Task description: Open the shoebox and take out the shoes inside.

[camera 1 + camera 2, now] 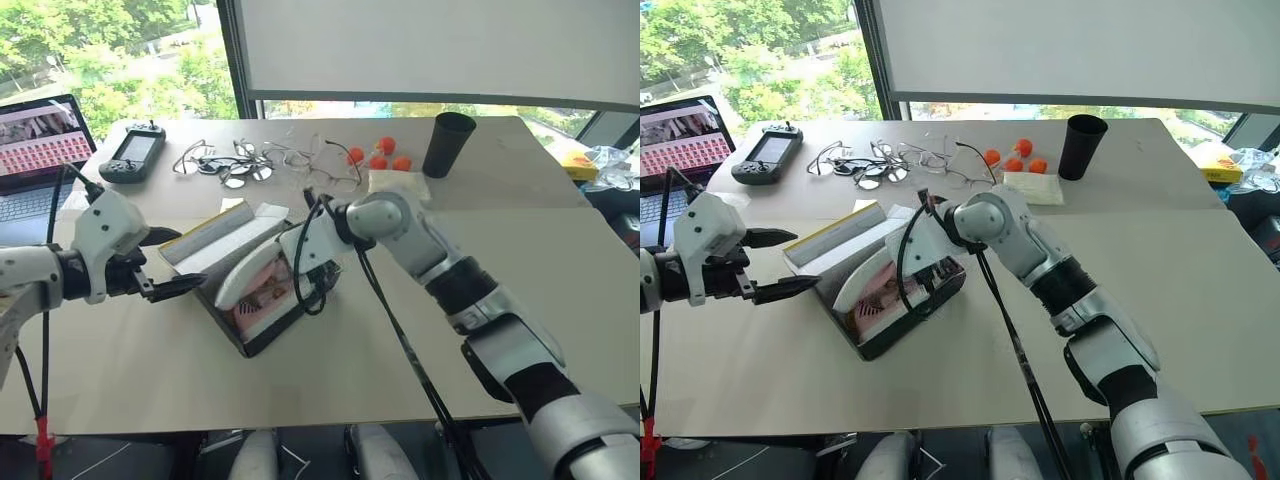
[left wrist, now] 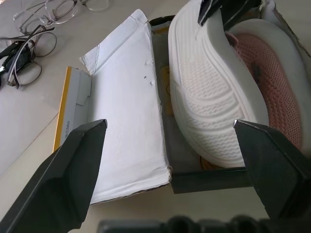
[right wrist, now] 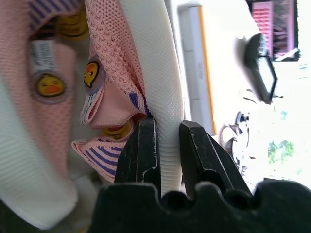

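Observation:
My right gripper will release the pink shoe on the table (image 1: 384,252) between the shoebox and the white packet.
The shoebox (image 1: 268,338) stands open mid-table, its dark base holding a pink shoe (image 2: 274,92). Its yellow-edged lid (image 1: 212,243) is folded back to the left, white inside up. My right gripper (image 3: 167,141) is shut on the white sole rim of the other pink shoe (image 1: 245,272), which is tilted on its side above the box with the sole facing left. This shoe carries small duck prints. My left gripper (image 1: 165,266) hovers open just left of the lid, and its fingers (image 2: 73,174) frame the lid and the raised sole without touching them.
Behind the box lie several pairs of glasses (image 1: 235,162), orange balls (image 1: 378,153), a black cup (image 1: 447,143) and a white packet (image 1: 397,181). A handheld controller (image 1: 133,153) and an open laptop (image 1: 35,150) sit at the far left. The table's front edge (image 1: 300,425) is close.

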You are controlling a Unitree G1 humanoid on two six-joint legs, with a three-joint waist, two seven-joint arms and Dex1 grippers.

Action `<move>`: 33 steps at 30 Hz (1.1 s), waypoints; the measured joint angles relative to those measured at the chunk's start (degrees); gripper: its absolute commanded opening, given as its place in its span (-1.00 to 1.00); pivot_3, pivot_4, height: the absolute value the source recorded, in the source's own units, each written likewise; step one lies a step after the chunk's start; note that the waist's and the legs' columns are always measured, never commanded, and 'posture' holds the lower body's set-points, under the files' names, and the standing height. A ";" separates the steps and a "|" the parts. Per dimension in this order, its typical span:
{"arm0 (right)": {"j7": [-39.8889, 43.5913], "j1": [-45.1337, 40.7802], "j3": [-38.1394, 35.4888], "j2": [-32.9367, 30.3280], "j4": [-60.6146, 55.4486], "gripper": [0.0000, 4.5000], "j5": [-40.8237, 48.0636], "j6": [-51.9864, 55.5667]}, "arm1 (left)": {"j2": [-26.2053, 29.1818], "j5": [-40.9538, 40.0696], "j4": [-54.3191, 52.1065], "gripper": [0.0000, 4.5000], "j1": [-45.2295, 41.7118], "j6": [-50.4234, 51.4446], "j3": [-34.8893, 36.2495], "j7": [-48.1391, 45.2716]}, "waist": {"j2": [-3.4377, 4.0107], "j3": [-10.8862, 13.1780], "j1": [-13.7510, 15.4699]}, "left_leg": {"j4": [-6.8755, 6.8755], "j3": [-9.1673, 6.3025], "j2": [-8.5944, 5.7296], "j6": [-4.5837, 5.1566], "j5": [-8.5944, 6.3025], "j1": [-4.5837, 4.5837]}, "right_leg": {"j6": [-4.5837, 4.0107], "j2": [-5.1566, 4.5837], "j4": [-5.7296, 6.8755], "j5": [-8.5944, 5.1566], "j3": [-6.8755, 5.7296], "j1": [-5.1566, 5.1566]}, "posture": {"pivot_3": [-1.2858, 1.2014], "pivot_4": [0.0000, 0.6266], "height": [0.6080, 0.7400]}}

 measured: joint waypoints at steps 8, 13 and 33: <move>1.94 -2.49 -9.58 -1.92 -4.93 -0.89 9.27 23.13 | -0.79 -0.13 0.89 1.00 -2.86 -0.18 -1.90 -0.15 | 0.00 0.00 0.17 | 0.01 -0.03 -0.01 0.00 0.00 -0.02 | 0.00 -0.01 0.00 0.00 -0.03 0.01 | 0.03 -0.52 0.76; 2.10 -5.87 -24.05 -5.99 -7.10 -0.89 21.86 57.20 | -0.97 -0.63 0.93 1.00 -4.39 0.25 -1.77 -0.11 | 0.00 0.01 1.01 | 0.03 -0.07 -0.04 0.00 0.00 -0.10 | 0.00 -0.05 -0.04 0.00 -0.08 -0.01 | 0.03 -0.52 0.76; -17.58 9.80 -48.36 -3.64 9.91 -0.36 34.63 98.31 | -2.44 1.73 4.56 1.00 -6.49 -2.16 -5.75 -0.26 | 0.00 0.01 -0.02 | 0.08 0.03 -0.13 0.02 0.01 -0.27 | 0.04 -0.09 -0.06 0.00 0.02 -0.09 | 0.03 -0.52 0.76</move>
